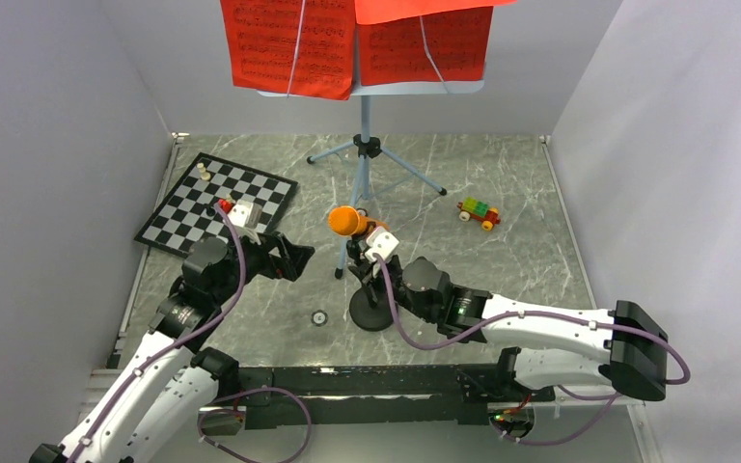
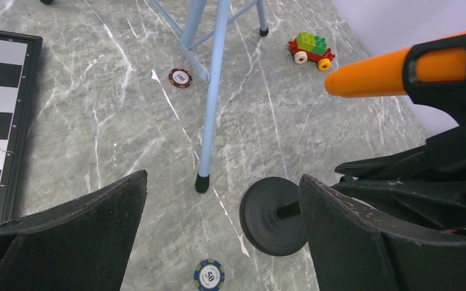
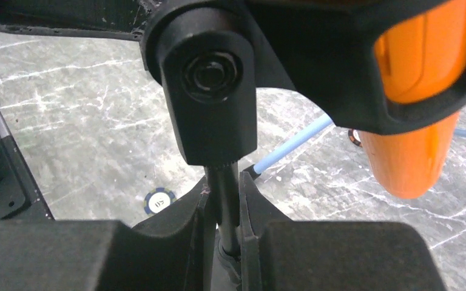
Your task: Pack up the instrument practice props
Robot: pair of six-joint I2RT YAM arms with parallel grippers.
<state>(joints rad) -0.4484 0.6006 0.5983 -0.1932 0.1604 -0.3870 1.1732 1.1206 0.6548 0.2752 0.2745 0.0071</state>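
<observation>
The black mic stand will sit on the table (image 1: 357, 312) beside the front poker chip once my right gripper releases it.
The light-blue tripod music stand (image 1: 365, 164) stands at the back centre with red music sheets (image 1: 294, 43) on its desk. The orange microphone (image 1: 345, 221) sits in the clip of the black mic stand, whose round base (image 1: 372, 311) is near the table's front. My right gripper (image 1: 362, 253) is shut on the stand's thin pole (image 3: 223, 203), just below the clip, with the microphone (image 3: 412, 151) above it. My left gripper (image 1: 294, 258) is open and empty, left of the mic stand. In its view the round base (image 2: 273, 215) and a tripod foot (image 2: 201, 182) lie between its fingers (image 2: 67, 236).
A chessboard (image 1: 217, 203) with a few pieces lies at the back left. A brick toy car (image 1: 479, 213) sits at the right. One poker chip (image 1: 319, 316) lies left of the mic base, and another chip (image 2: 180, 77) lies under the tripod. Grey walls close in three sides.
</observation>
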